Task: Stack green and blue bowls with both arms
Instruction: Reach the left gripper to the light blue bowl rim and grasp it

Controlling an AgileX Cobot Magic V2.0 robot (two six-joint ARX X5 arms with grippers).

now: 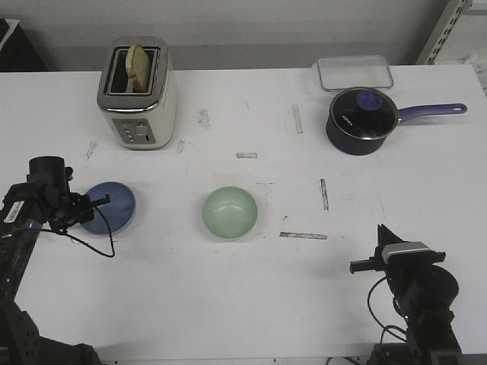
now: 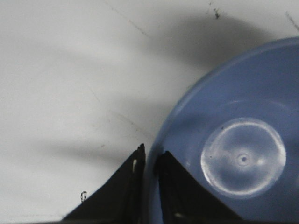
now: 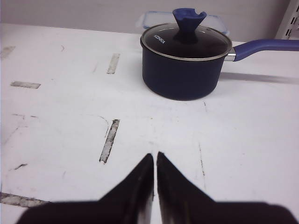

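The robot's left gripper should release the blue bowl inside the green bowl (image 1: 230,211) at the middle of the table.
The blue bowl (image 1: 112,207) sits at the left of the table, and fills the left wrist view (image 2: 243,140). My left gripper (image 1: 95,202) is shut on its near-left rim, one finger inside and one outside (image 2: 150,156). The green bowl (image 1: 230,212) sits alone at the table's middle, apart from both grippers. My right gripper (image 1: 383,231) is shut and empty at the front right, above bare table (image 3: 155,155).
A dark saucepan (image 1: 362,120) with a purple handle stands at the back right, seen also in the right wrist view (image 3: 183,65). A clear lidded box (image 1: 354,72) lies behind it. A toaster (image 1: 138,93) holding bread stands at the back left.
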